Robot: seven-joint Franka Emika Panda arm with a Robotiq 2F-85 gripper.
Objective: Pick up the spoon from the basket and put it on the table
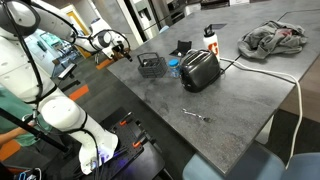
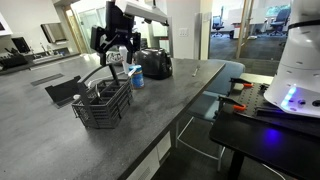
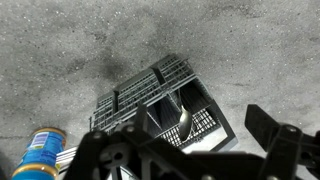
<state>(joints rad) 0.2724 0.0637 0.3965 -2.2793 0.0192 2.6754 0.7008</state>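
Observation:
Next, my gripper needs to go down to the spoon's upper end (image 1: pixel 143 59) (image 3: pixel 185 131), sticking up from the dark wire-mesh basket, and close there.
The dark wire-mesh basket (image 1: pixel 150 66) stands on the dark grey table (image 1: pixel 200 100), next to the toaster. It also shows in an exterior view (image 2: pixel 103 104) and in the wrist view (image 3: pixel 150 95). The pale silvery spoon (image 3: pixel 186 119) stands tilted in one compartment of the basket. I can also make it out in an exterior view. My gripper (image 2: pixel 118 47) hangs open and empty above the basket, and it also shows in an exterior view (image 1: pixel 117 45). In the wrist view its dark fingers (image 3: pixel 182 150) frame the spoon from above, without touching it.
A black-and-steel toaster (image 1: pixel 200 70) and a blue can (image 1: pixel 172 68) stand beside the basket. A thin metal utensil (image 1: pixel 195 115) lies near the table's front edge. A white bottle (image 1: pixel 210 38) and a crumpled grey cloth (image 1: pixel 275 38) are farther back.

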